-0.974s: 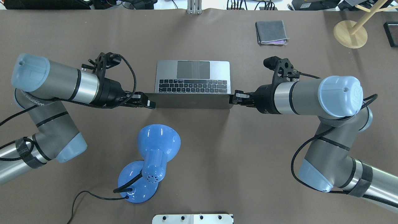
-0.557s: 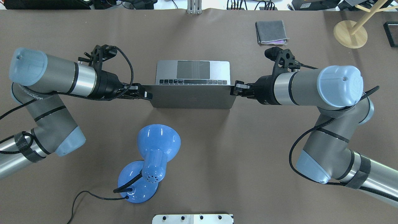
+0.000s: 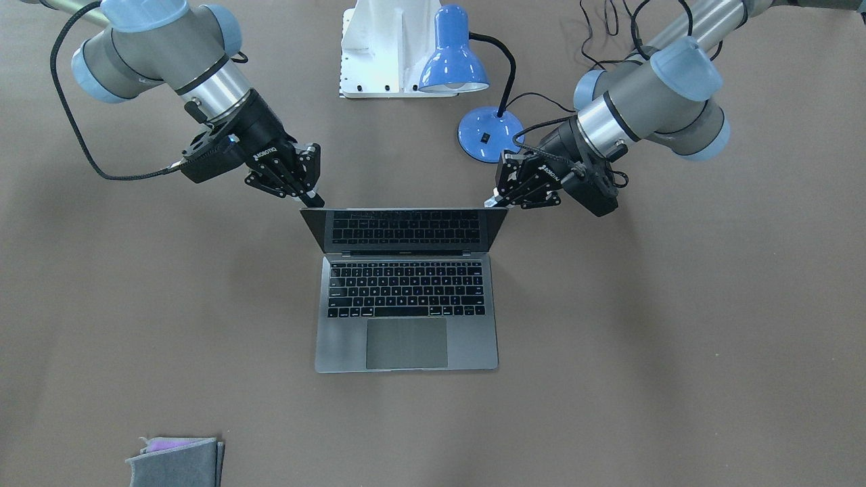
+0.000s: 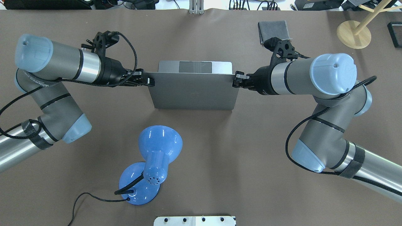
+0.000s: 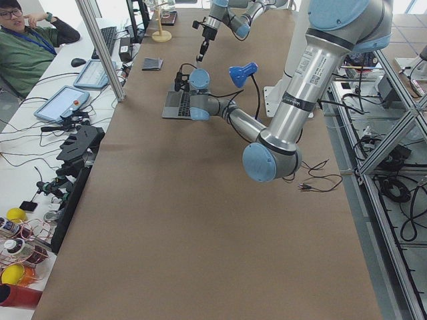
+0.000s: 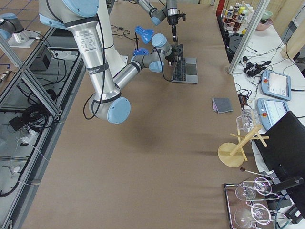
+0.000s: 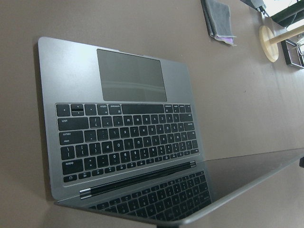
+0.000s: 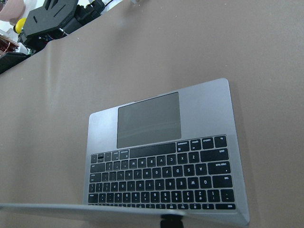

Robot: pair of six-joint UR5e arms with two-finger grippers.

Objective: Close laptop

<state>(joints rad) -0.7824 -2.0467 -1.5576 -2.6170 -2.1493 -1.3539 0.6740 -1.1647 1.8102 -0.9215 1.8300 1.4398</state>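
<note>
The laptop's lid, now still standing open and leaning slightly forward over the keys, will be pushed down by my closed grippers until it lies flat over the keyboard and trackpad (image 3: 406, 313) (image 7: 139, 107).
The grey laptop (image 4: 192, 91) lies mid-table with its hinge toward me and its lid standing open, leaning slightly forward over the keyboard. In the overhead view only the palm rest and a strip of trackpad (image 4: 195, 67) show, not covered by the lid. The front view shows the keys (image 3: 406, 291) and the dark screen (image 3: 404, 230) leaning slightly toward them. My left gripper (image 4: 150, 82) is shut, its tips at the lid's upper left corner. My right gripper (image 4: 236, 81) is shut at the upper right corner. In the front view the left gripper (image 3: 490, 201) and right gripper (image 3: 314, 200) touch those corners. Both wrist views look down at the keyboard (image 7: 123, 142) (image 8: 161, 180).
A blue desk lamp (image 4: 157, 157) stands on my side of the laptop, its cable trailing left. A folded grey cloth (image 4: 273, 29) and a wooden stand (image 4: 353, 33) sit at the far right. A white base plate (image 4: 194, 220) is at the near edge.
Both grippers have moved away from me with the lid's top corners. The lid now leans slightly forward and hides the keys in the overhead view.
</note>
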